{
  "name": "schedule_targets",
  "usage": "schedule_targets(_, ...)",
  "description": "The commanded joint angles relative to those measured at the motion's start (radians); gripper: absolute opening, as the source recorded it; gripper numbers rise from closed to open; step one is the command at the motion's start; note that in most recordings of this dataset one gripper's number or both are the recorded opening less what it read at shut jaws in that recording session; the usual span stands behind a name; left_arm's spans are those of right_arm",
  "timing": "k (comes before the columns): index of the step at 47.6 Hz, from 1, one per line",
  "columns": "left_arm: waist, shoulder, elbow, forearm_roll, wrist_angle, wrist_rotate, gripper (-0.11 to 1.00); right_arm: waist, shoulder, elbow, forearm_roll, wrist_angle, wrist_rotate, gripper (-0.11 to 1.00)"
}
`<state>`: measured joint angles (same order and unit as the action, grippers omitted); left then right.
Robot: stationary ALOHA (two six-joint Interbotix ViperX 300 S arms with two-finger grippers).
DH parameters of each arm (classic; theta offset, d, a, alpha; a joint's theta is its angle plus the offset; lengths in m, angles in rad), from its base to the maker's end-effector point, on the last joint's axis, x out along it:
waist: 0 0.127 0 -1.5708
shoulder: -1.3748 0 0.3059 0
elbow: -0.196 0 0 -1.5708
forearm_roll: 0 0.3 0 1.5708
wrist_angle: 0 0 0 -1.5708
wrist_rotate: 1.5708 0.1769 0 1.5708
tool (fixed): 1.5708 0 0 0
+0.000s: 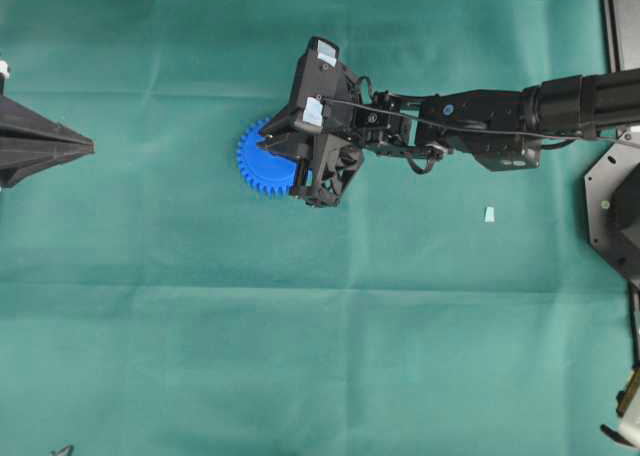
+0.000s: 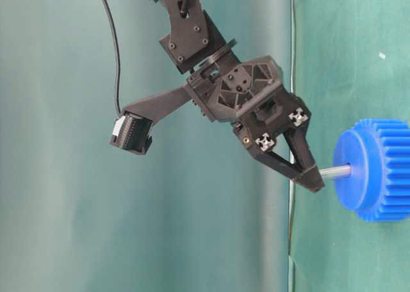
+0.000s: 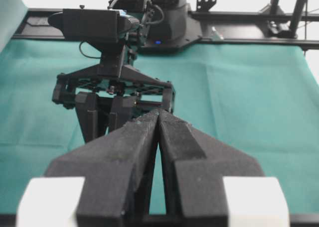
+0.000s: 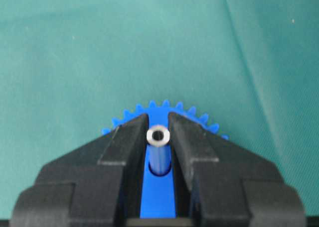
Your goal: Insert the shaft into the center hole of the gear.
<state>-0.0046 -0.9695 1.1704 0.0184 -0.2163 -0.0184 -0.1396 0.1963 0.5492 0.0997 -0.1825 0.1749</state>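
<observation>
The robot's right gripper should release the silver shaft deep in the center hole of the blue gear (image 1: 274, 149) (image 4: 160, 168) on the green cloth.
The blue gear (image 1: 262, 156) lies flat on the green cloth, its teeth showing past the fingers (image 4: 194, 115). My right gripper (image 4: 158, 130) is above it, shut on the silver shaft (image 4: 158, 136), which stands upright between the two fingers. The shaft's (image 2: 334, 172) lower end sits in the center hole (image 4: 167, 168) of the gear's (image 2: 378, 170) hub. From overhead the right gripper (image 1: 290, 162) covers the gear's right half and hides the shaft. My left gripper (image 1: 80, 148) rests at the far left, shut with its fingertips (image 3: 149, 121) touching and nothing between them.
A small pale scrap (image 1: 489, 214) lies on the cloth to the right of the gear. Black frame parts (image 1: 612, 206) stand at the right edge. The right arm (image 1: 480, 126) stretches in from the right above the cloth.
</observation>
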Motion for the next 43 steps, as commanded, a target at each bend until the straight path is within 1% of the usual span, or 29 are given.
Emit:
schedule_targets(1, 0.002, 0.009, -0.029, 0.003, -0.006, 0.000, 0.00, -0.002, -0.008, -0.008, 0.003, -0.011, 0.000, 0.16)
schedule_targets(12, 0.005, 0.009, -0.029, 0.003, -0.006, 0.000, 0.00, -0.002, 0.021, -0.006, 0.003, -0.014, 0.000, 0.16)
schedule_targets(43, 0.008, 0.011, -0.029, 0.003, -0.008, 0.000, 0.00, 0.009, 0.038, 0.008, 0.003, -0.002, 0.000, 0.16)
